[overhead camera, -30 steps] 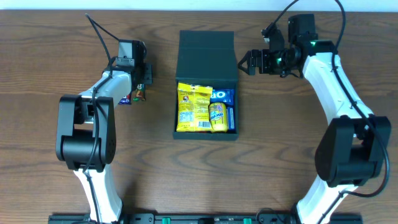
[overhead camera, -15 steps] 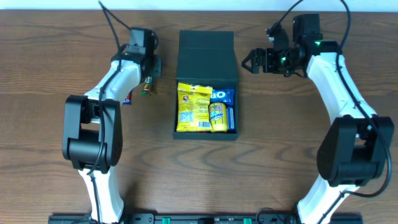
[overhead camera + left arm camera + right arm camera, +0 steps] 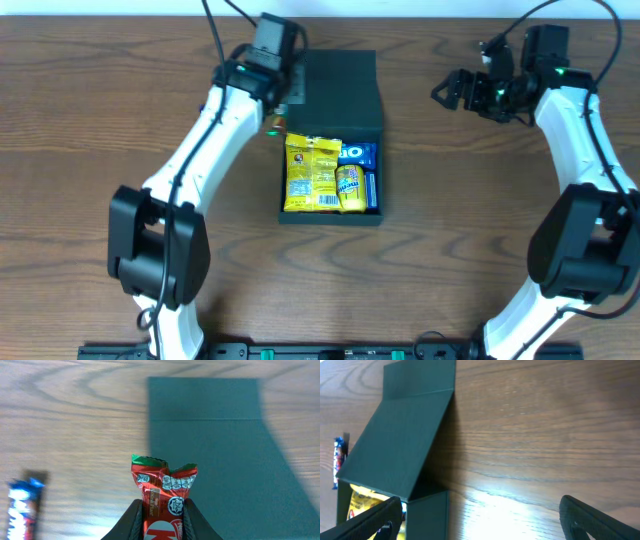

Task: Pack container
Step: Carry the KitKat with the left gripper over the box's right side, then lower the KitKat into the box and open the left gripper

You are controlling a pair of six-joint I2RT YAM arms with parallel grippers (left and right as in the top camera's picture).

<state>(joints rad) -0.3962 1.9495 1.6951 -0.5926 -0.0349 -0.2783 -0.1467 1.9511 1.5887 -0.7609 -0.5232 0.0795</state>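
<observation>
I will use my left gripper to release the red KitKat bar, now above the table beside the lid, on the blue Oreo packet [image 3: 370,180] by the side of the container.
The dark green container [image 3: 330,215] stands open mid-table with its flap lid [image 3: 335,90] leaning back. Inside lie yellow packets [image 3: 313,175] and blue Oreo packets [image 3: 360,155]. My left gripper [image 3: 280,108] is at the lid's left edge, shut on a red KitKat bar [image 3: 165,492] that sticks out past its fingers [image 3: 135,515], above the table next to the lid [image 3: 215,450]. My right gripper [image 3: 448,90] is open and empty, well to the right of the lid. The right wrist view shows the lid [image 3: 400,445] and a yellow packet [image 3: 362,502].
A blue snack packet lies on the wooden table left of the container, seen in the left wrist view [image 3: 22,510] and in the right wrist view [image 3: 339,460]. In the overhead view my left arm [image 3: 200,150] covers that spot.
My left gripper has carried the KitKat from the table's left side up and right to the lid's left edge. My right gripper has drawn back to the right, away from the container.
</observation>
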